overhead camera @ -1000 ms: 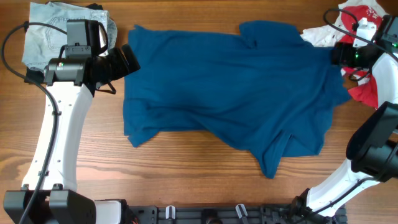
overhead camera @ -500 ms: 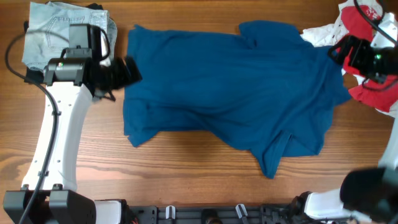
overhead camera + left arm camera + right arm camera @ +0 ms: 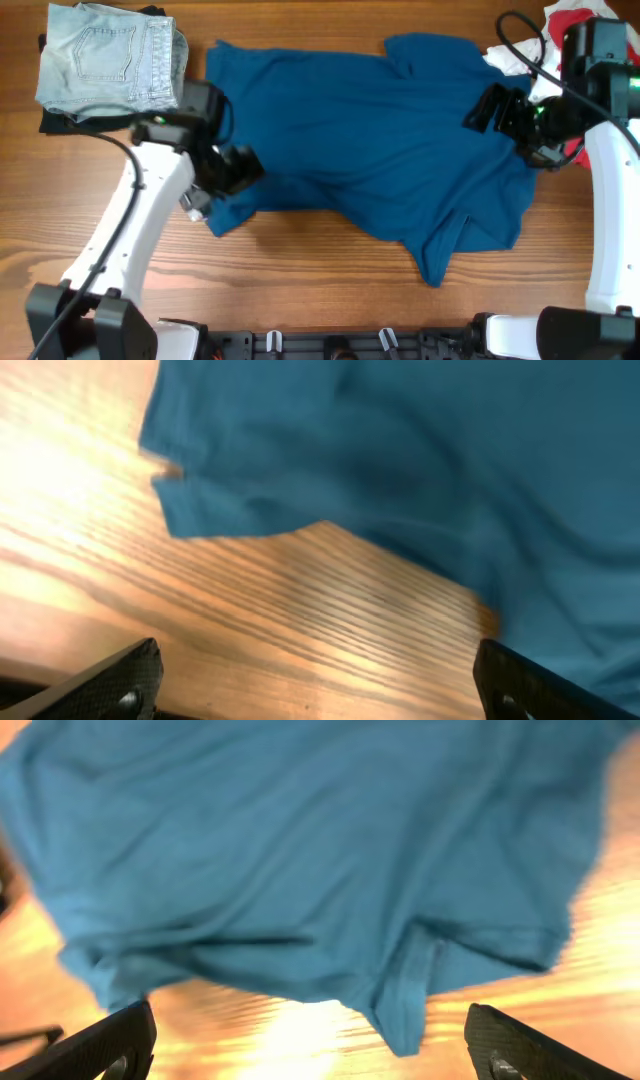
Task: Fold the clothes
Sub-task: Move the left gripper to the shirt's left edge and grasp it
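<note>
Next, I close my right gripper on the folded hem flap (image 3: 455,232) (image 3: 420,965) of the blue T-shirt, near the inner end of the flap, above its pointed corner.
A blue T-shirt (image 3: 380,140) lies spread and wrinkled across the middle of the wooden table. My left gripper (image 3: 238,168) hovers over the shirt's lower left part, near its bottom left corner. In the left wrist view it (image 3: 320,690) is open and empty, with bare wood between the fingertips and the shirt's edge (image 3: 420,460) ahead. My right gripper (image 3: 487,108) hovers over the shirt's right side. In the right wrist view it (image 3: 310,1055) is open and empty, above the shirt (image 3: 300,850) and its folded hem flap (image 3: 405,1000).
Folded light-blue jeans (image 3: 105,55) lie on a dark garment at the back left corner. A pile of red and white clothes (image 3: 510,60) lies at the back right, partly hidden by the right arm. Bare wood (image 3: 300,280) runs along the front.
The left gripper has moved from the shirt's upper left edge down and right to its lower left part. The right gripper has swung left from the clothes pile over the shirt's right side.
</note>
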